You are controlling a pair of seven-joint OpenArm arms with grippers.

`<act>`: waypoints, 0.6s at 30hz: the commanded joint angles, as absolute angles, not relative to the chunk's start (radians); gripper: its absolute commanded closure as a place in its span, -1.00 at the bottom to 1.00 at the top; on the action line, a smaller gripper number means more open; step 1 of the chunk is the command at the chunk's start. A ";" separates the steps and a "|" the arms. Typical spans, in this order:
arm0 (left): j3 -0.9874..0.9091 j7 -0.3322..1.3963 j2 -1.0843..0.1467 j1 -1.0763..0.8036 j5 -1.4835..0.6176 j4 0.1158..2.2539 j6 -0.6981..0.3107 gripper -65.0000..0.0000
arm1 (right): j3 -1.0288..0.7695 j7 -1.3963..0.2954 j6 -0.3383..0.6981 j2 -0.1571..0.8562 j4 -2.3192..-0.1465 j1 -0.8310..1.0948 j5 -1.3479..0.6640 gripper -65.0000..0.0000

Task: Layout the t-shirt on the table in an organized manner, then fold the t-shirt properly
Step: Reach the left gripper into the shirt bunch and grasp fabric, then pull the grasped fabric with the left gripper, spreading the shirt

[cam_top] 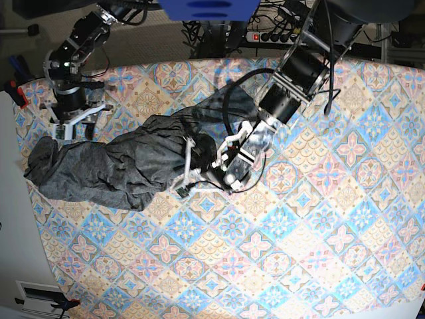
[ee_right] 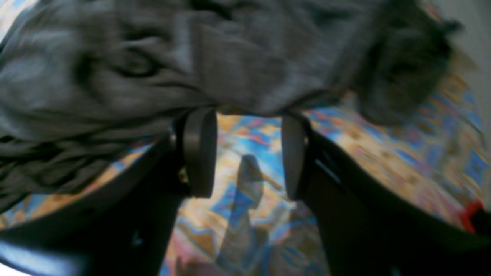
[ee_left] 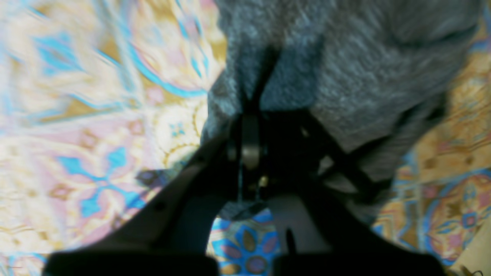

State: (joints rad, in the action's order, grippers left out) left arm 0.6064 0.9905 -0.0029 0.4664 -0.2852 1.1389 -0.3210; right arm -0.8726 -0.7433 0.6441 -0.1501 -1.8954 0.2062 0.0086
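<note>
My left gripper needs to let go of the t-shirt's fold on the bare patterned cloth (cam_top: 277,145) next to the heap, just outside my left arm.
The dark grey t-shirt (cam_top: 119,166) lies bunched in a long crumpled heap across the left half of the table (cam_top: 319,232). My left gripper (cam_top: 184,181) is at the heap's near right edge. In the left wrist view it (ee_left: 251,111) is shut on a fold of the t-shirt (ee_left: 345,76). My right gripper (cam_top: 74,126) is at the heap's far left end. In the right wrist view it (ee_right: 246,126) is open, with bare tablecloth (ee_right: 245,214) between the fingers (ee_right: 199,153) and the t-shirt (ee_right: 153,69) just beyond the tips.
A red clamp (cam_top: 20,93) sits at the table's left edge and shows in the right wrist view (ee_right: 470,216). Cables and a power strip (cam_top: 272,34) lie behind the table's far edge. The patterned cloth (cam_top: 345,166) stretches to the right.
</note>
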 commanded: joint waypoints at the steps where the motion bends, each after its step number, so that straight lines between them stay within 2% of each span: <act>1: 0.601 0.981 0.015 0.515 -0.286 1.124 -0.325 1.00 | -0.883 -0.719 0.648 -0.145 -1.914 0.196 -0.005 0.18; 4: 0.599 0.980 0.016 0.533 -0.288 1.102 -0.363 1.00 | -0.901 -0.719 0.648 -0.145 -1.911 0.194 -0.005 0.18; 13: 0.585 0.980 -0.015 0.697 -0.289 1.104 -0.361 1.00 | -0.903 -0.719 0.648 -0.145 -1.908 0.194 -0.005 0.18; 18: 0.446 0.989 -0.015 0.822 -0.288 1.104 -0.364 1.00 | -0.903 -0.719 0.648 -0.145 -1.906 0.194 -0.005 0.18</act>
